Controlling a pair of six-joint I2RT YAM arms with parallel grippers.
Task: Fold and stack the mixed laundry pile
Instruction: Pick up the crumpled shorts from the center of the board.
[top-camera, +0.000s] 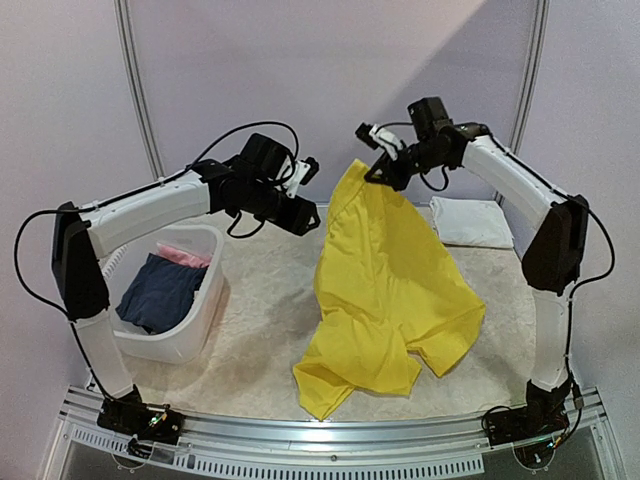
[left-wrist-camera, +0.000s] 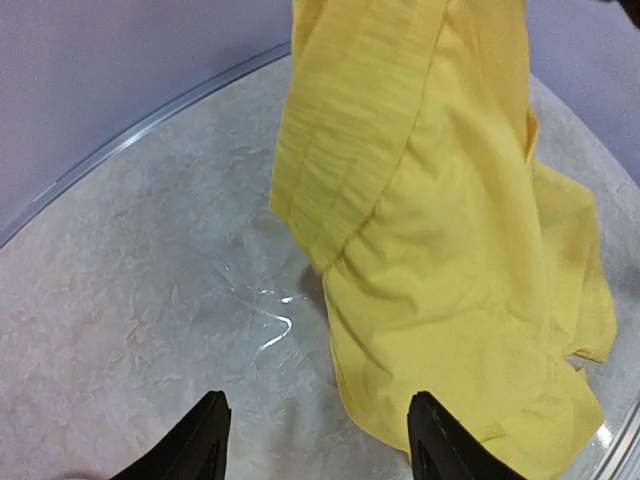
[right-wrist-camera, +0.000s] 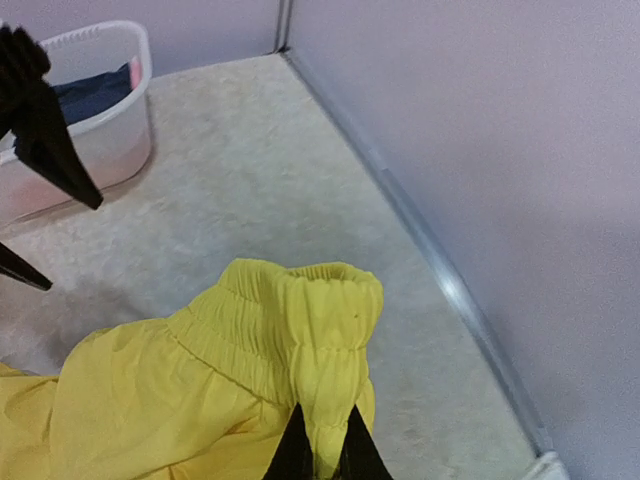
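Next, my right gripper releases the waistband of the yellow shorts in front of the white T-shirt, by the side (top-camera: 527, 292).
My right gripper (top-camera: 374, 172) is shut on the elastic waistband of the yellow shorts (top-camera: 385, 290) and holds them up high; the legs trail down onto the table. The pinched waistband shows in the right wrist view (right-wrist-camera: 325, 320). My left gripper (top-camera: 306, 170) is open and empty, raised just left of the hanging shorts, which take up the middle and right of the left wrist view (left-wrist-camera: 450, 230). A folded white T-shirt (top-camera: 470, 220) lies at the back right. A dark navy piece (top-camera: 165, 290) and a pink piece (top-camera: 185, 256) lie in the basket.
The white plastic basket (top-camera: 205, 320) stands at the left of the table, under my left arm; it also shows in the right wrist view (right-wrist-camera: 100, 90). The table top (top-camera: 265, 340) is a pale mottled mat with a metal rail along the near edge.
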